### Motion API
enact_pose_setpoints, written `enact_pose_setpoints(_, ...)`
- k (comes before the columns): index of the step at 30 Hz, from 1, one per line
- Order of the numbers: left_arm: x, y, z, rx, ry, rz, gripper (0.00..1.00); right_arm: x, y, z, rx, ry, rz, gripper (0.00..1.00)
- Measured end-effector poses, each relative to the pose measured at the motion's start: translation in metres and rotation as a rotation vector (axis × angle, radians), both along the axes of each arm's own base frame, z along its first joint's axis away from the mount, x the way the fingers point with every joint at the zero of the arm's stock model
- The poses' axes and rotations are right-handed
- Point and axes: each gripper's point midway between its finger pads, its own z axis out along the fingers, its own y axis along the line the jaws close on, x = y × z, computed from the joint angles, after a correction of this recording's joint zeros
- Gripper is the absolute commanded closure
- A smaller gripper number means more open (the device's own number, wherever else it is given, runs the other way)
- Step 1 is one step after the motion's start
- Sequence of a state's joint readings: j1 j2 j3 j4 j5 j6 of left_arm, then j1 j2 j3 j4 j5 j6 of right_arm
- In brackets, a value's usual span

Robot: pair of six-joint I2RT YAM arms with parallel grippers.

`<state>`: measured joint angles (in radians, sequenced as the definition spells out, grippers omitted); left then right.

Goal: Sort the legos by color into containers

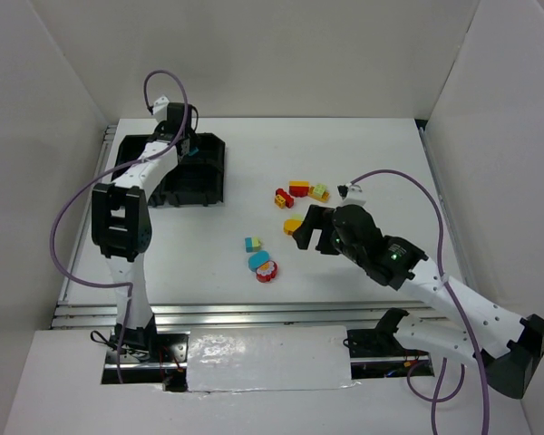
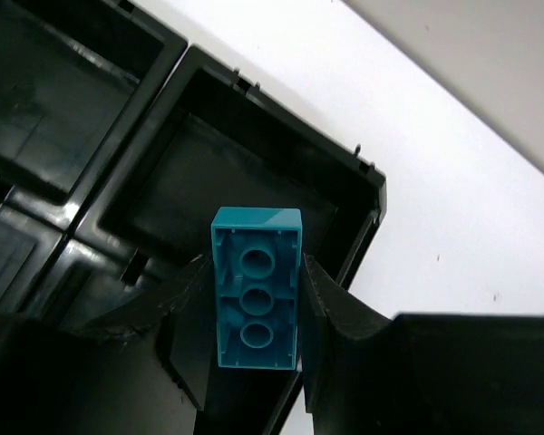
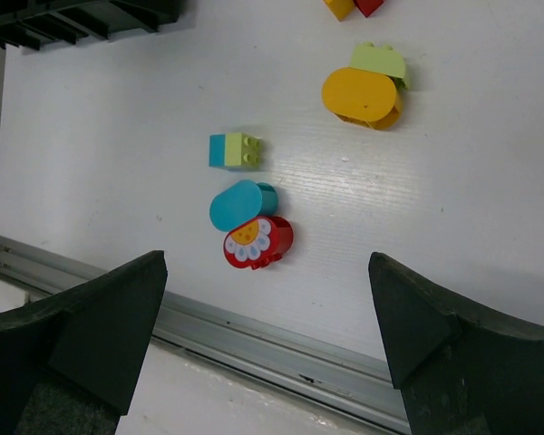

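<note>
The rounded ends of the red flower brick (image 1: 267, 272) (image 3: 258, 243), the one stuck to the teal oval, are the spot that my right gripper will close on next.
My left gripper (image 1: 186, 145) hangs over the black tray of containers (image 1: 204, 172), shut on a teal lego (image 2: 257, 290) whose hollow underside faces the camera. That brick hovers above one compartment (image 2: 254, 172) beside the tray's rim. The compartments in the left wrist view look bare. The other legos lie mid-table: a teal-and-lime brick (image 3: 234, 150), a teal oval (image 3: 240, 204), a red flower brick (image 3: 257, 243), a yellow oval (image 3: 361, 95) and a red, yellow and lime cluster (image 1: 301, 192). My right gripper (image 1: 310, 231) stands wide open above the table (image 3: 267, 272), nothing between its fingers.
An aluminium rail (image 3: 254, 335) runs along the table's near edge, close under the right gripper. White walls close the left, back and right sides. A purple cable (image 1: 68, 227) loops beside the left arm. The tray's corner (image 3: 72, 23) shows at the right wrist view's top left.
</note>
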<state>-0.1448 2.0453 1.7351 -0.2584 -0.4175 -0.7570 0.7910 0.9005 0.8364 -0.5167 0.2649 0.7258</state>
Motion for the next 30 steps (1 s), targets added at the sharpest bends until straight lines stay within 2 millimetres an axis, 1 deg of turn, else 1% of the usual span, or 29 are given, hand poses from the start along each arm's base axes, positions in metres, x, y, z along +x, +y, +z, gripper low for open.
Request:
enact_pose_setpoints(1,0.004,0.001,-0.002,-0.002,-0.001,0.000,0.57,0.000,0.000,-0.002,-0.006,0.003,0.003,0.00)
enact_pose_setpoints(2,0.009,0.001,-0.003,-0.003,-0.006,0.002,0.47,0.001,0.001,-0.003,-0.012,0.006,0.004,0.00)
enact_pose_setpoints(4,0.017,0.004,-0.005,-0.003,-0.011,0.002,0.39,0.001,0.002,-0.007,-0.023,0.014,0.009,0.00)
enact_pose_setpoints(5,0.020,0.005,-0.006,-0.004,-0.014,0.003,0.28,0.001,0.002,-0.009,-0.027,0.020,0.012,0.00)
enact_pose_setpoints(7,0.025,0.005,-0.006,-0.009,-0.020,0.002,0.22,0.001,0.004,-0.012,-0.035,0.029,0.017,0.00)
enact_pose_setpoints(8,0.027,0.005,-0.005,-0.012,-0.025,0.001,0.16,0.001,0.004,-0.014,-0.038,0.034,0.019,0.00)
enact_pose_setpoints(11,0.032,0.006,-0.004,-0.022,-0.033,0.006,0.12,0.002,0.004,-0.015,-0.043,0.037,0.021,0.00)
enact_pose_setpoints(16,0.034,0.008,0.001,-0.028,-0.045,0.008,0.11,0.003,0.005,-0.015,-0.041,0.035,0.022,0.00)
enact_pose_setpoints(20,0.022,0.010,-0.006,-0.024,-0.018,0.013,0.13,0.004,0.007,-0.017,-0.045,0.039,0.024,0.00)
enact_pose_setpoints(23,0.013,0.012,0.000,-0.017,-0.009,0.019,0.09,0.006,0.010,-0.019,-0.043,0.041,0.030,0.00)
enact_pose_setpoints(24,0.005,0.012,0.005,-0.011,-0.001,0.021,0.05,0.007,0.011,-0.019,-0.043,0.041,0.030,0.00)
enact_pose_setpoints(26,-0.012,0.012,0.025,0.003,0.004,0.025,0.03,0.009,0.013,-0.025,-0.054,0.051,0.028,0.00)
enact_pose_setpoints(27,-0.023,0.009,0.039,0.010,0.001,0.020,0.00,0.011,0.014,-0.029,-0.064,0.061,0.028,0.00)
enact_pose_setpoints(28,-0.035,0.003,0.058,0.014,-0.015,0.010,0.00,0.013,0.016,-0.036,-0.081,0.078,0.027,0.00)
enact_pose_setpoints(29,-0.047,-0.006,0.075,0.015,-0.032,-0.008,0.01,0.015,0.018,-0.042,-0.101,0.096,0.024,0.00)
enact_pose_setpoints(30,-0.064,-0.017,0.097,0.017,-0.060,-0.032,0.00,0.019,0.021,-0.049,-0.123,0.116,0.023,0.00)
